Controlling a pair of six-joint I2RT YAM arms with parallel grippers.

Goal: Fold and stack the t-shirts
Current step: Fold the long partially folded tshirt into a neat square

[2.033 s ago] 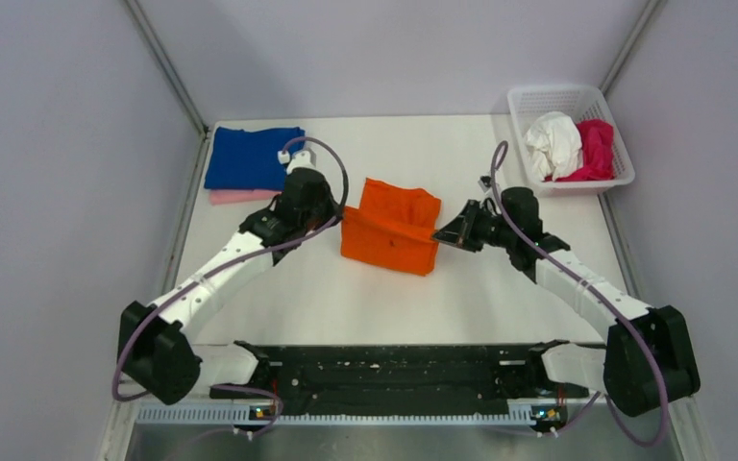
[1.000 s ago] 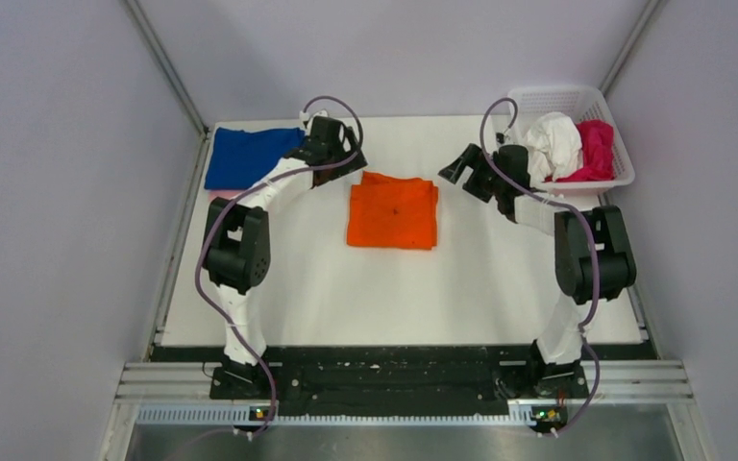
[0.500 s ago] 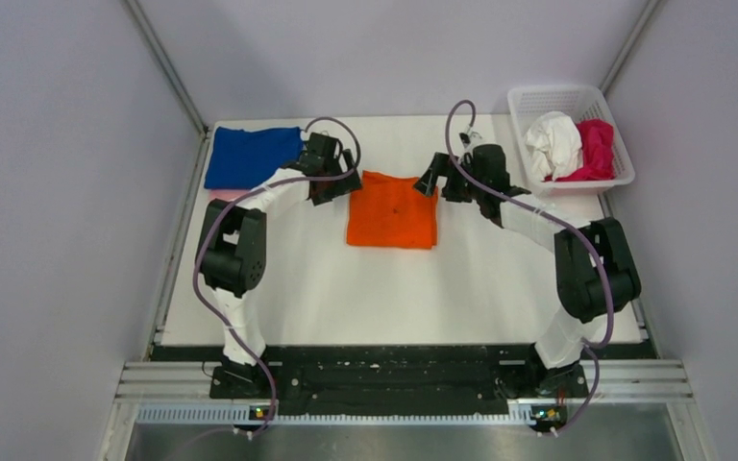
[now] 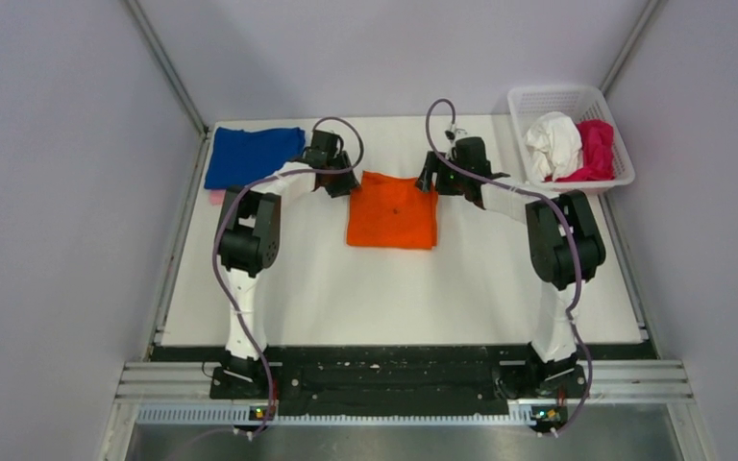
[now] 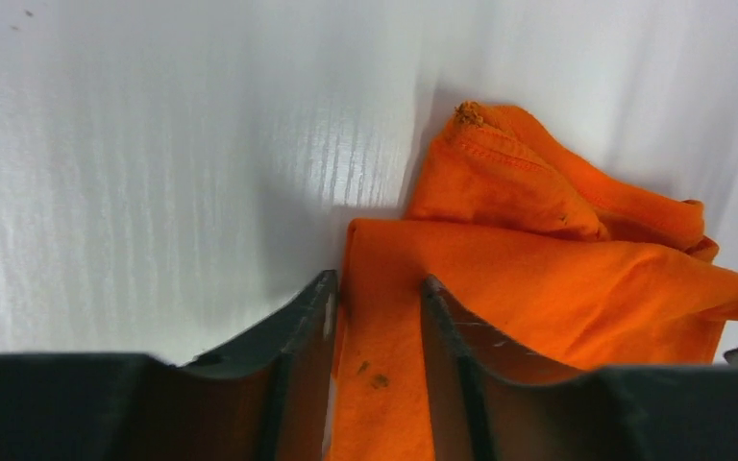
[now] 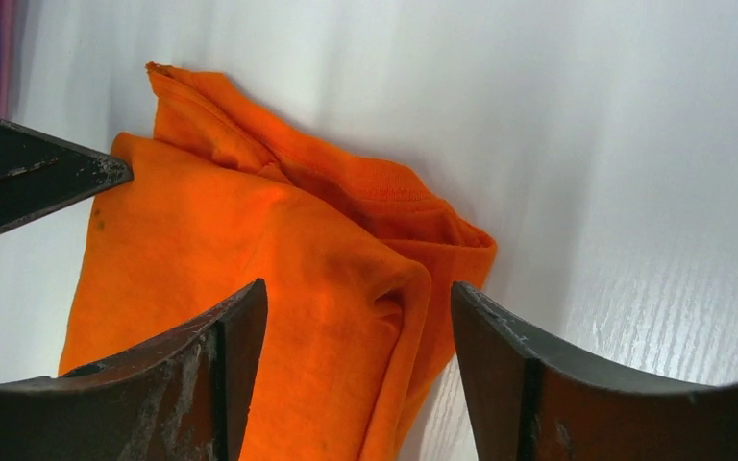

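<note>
The orange t-shirt's lower layer sticks out past its upper layer, so before stacking, my left gripper next pinches the upper layer's corner (image 5: 370, 242) and pulls it into line.
The orange t-shirt (image 4: 392, 211) lies folded in a square at mid-table. My left gripper (image 4: 338, 182) rests at its far left corner and my right gripper (image 4: 430, 180) at its far right corner. In the left wrist view the left gripper (image 5: 377, 283) stands narrowly open astride a flat strip of the orange t-shirt (image 5: 557, 279) at its edge. The right gripper (image 6: 358, 288) is open wider, straddling the bunched corner of the orange t-shirt (image 6: 250, 240). A folded blue t-shirt (image 4: 253, 154) lies on a pink one (image 4: 215, 197) at the far left.
A white lattice basket (image 4: 569, 98) at the far right corner holds a crumpled white t-shirt (image 4: 553, 142) and a magenta one (image 4: 596, 149). Grey walls enclose the table on three sides. The left gripper's finger (image 6: 38, 178) shows in the right wrist view.
Both grippers came in from beside the orange t-shirt and down onto its far corners. Both sets of jaws narrowed, the left more than the right.
</note>
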